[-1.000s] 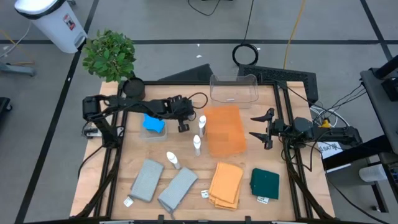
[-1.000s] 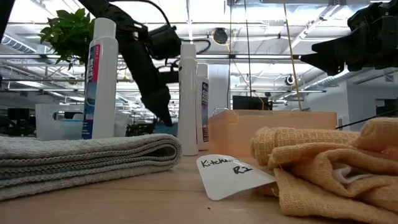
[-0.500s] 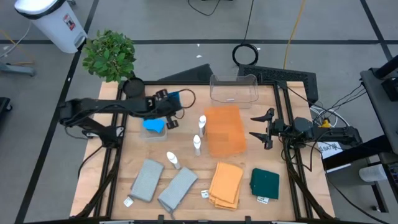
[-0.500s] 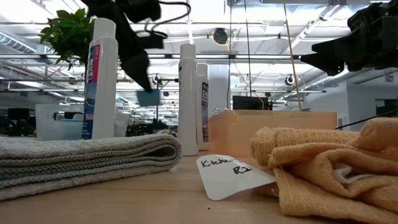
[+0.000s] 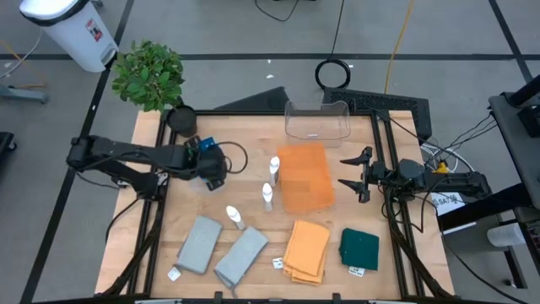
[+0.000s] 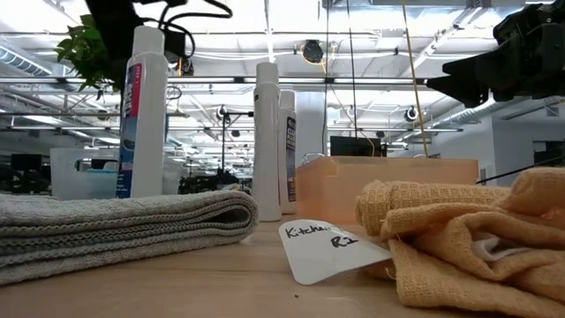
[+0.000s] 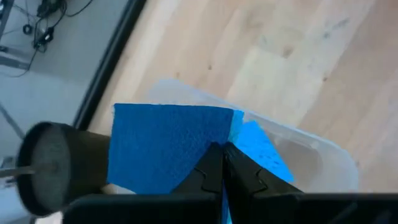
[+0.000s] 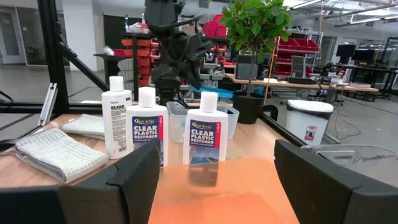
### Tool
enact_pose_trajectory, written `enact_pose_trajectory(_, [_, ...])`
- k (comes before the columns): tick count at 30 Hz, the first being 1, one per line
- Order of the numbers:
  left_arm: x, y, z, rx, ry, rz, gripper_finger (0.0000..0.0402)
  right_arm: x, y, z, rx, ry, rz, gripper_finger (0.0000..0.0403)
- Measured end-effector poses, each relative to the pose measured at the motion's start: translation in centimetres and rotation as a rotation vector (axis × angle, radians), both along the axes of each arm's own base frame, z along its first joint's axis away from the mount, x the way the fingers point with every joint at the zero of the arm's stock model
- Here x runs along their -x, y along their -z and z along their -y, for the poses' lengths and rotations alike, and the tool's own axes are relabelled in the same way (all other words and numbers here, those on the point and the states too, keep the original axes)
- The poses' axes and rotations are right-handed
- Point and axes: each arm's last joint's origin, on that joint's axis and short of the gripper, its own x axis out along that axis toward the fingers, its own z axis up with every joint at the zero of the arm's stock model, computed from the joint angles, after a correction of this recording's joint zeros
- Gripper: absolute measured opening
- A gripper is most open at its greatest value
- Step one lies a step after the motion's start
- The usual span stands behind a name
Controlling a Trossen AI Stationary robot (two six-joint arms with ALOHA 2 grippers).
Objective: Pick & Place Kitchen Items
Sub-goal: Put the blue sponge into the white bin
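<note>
The blue sponge, now held above the small clear bin, will be let go by my left gripper on the other blue sponge in the small clear bin (image 5: 205,154) (image 7: 202,176).
My left gripper (image 5: 212,167) is shut on a small blue sponge (image 7: 168,146) above a small clear bin (image 7: 314,158) near the table's left side. A second blue sponge (image 7: 261,144) lies in that bin. Three white bottles (image 5: 274,166) (image 5: 267,195) (image 5: 234,217) stand mid-table. Two grey cloths (image 5: 199,244) (image 5: 242,253), an orange cloth (image 5: 306,248) and a dark green cloth (image 5: 359,248) lie along the near edge. My right gripper (image 5: 359,177) is open and empty beside the orange tray (image 5: 304,176). My left gripper pinches the blue sponge by its edge (image 7: 208,149) between its two shut fingers (image 7: 211,171), which come from above and point down. The sponge is lifted clear, over the clear bin and the other sponge.
A larger clear bin (image 5: 317,121) stands at the far edge behind the orange tray. A potted plant (image 5: 150,74) with a dark pot (image 5: 180,118) stands at the far left corner, close to my left arm. White tags lie by the cloths (image 6: 331,247).
My left gripper has drawn back from beside the bottles toward the table's left edge and has risen, carrying the blue sponge; it now hangs over the small clear bin. My right arm has kept still.
</note>
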Motion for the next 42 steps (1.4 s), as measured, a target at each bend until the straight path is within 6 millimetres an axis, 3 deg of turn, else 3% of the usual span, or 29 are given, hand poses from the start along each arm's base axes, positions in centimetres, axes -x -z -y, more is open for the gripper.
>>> enact_pose_trajectory(8, [1.1, 3.0, 1.5, 0.028, -0.041, -0.03, 0.0, 0.0, 0.0, 0.0, 0.0, 0.0, 0.0, 0.0279])
enact_pose_trajectory(15, [1.3, 5.8, 1.3, 0.028, -0.005, -0.01, 0.0, 0.0, 0.0, 0.0, 0.0, 0.0, 0.0, 0.0279])
enact_pose_trajectory(21, [1.3, 7.8, 1.0, 0.132, 0.082, 0.001, 0.0002, 0.0, 0.0, 0.0, 0.0, 0.0, 0.0, 0.0279])
enact_pose_trajectory(33, [1.1, 7.9, 0.4, 0.179, 0.055, 0.031, 0.0087, 0.0, 0.0, 0.0, 0.0, 0.0, 0.0, 0.0279])
enact_pose_trajectory(42, [1.1, 7.9, 0.2, 0.179, 0.046, 0.031, 0.0107, 0.0, 0.0, 0.0, 0.0, 0.0, 0.0, 0.0279])
